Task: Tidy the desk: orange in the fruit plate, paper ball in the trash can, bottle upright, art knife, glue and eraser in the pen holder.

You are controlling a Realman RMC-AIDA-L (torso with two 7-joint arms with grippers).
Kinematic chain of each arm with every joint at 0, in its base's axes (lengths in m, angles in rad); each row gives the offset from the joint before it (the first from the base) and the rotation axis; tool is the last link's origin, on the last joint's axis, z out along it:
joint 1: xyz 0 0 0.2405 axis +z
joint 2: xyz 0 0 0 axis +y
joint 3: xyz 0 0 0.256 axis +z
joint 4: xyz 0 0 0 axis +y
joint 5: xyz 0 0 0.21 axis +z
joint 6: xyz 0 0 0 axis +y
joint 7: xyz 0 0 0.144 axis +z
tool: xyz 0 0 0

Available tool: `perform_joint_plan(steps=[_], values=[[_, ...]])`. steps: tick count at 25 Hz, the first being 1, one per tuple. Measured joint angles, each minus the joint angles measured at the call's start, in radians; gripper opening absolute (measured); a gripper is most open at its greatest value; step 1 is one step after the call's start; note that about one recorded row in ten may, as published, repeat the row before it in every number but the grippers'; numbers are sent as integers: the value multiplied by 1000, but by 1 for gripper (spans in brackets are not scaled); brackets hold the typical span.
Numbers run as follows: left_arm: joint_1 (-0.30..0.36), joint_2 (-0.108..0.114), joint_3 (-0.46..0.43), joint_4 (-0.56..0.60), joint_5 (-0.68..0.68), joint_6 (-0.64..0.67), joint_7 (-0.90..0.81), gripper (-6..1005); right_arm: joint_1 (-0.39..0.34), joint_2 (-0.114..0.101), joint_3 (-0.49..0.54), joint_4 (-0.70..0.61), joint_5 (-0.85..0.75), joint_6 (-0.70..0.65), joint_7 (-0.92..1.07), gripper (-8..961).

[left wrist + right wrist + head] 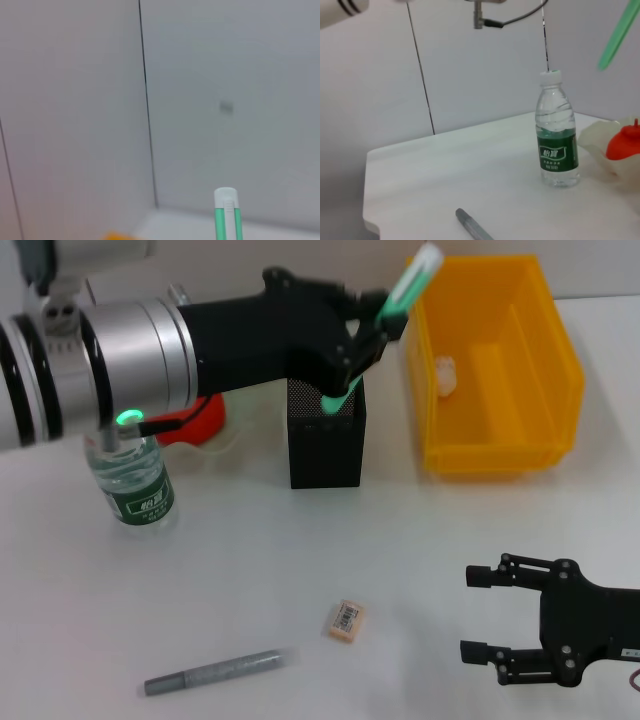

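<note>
My left gripper needs to release the art knife, now slanted above the pen holder, inside the pen holder, on the pen holder's side (350,400) next to the trash can.
My left gripper (365,340) is shut on a long green-and-white art knife (400,295), held slanted with its lower end above the mouth of the black mesh pen holder (325,450). The art knife's top shows in the left wrist view (226,212). The bottle (135,480) stands upright at the left. The orange (200,420) sits in the fruit plate (595,137), mostly hidden behind my left arm. The tan eraser (345,621) and a grey glue stick (215,672) lie on the table near the front. My right gripper (482,615) is open and empty at the front right.
The yellow trash can (500,450) stands right of the pen holder with a white paper ball (445,375) inside. The right wrist view shows the bottle (557,135), orange (625,142), glue stick and the table's edge (367,220).
</note>
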Motion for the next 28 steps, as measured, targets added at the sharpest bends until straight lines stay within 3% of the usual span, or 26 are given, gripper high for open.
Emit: perform_joint_plan(steps=[4, 8, 10, 11, 15, 20, 28], values=[[13, -1, 42, -63, -127, -85, 157, 205, 1, 0, 0, 0, 0, 0, 0, 793], [-32, -5, 137, -244, -370, -212, 424, 208, 1, 0, 0, 0, 0, 0, 0, 793], [-85, -6, 196, -389, -609, -239, 682, 210, 2, 0, 0, 0, 1, 1, 0, 793], [-85, -6, 196, -389, -609, -239, 682, 210, 2, 0, 0, 0, 1, 1, 0, 793], [-138, -7, 252, -568, -935, -203, 1032, 213, 2, 1, 0, 0, 1, 0, 5, 793], [-182, -7, 275, -697, -1128, -120, 1264, 217, 11, 7, 0, 0, -1, 3, 7, 793], [-237, -7, 298, -815, -1246, -114, 1421, 224, 23, 9, 0, 0, -4, 6, 8, 792]])
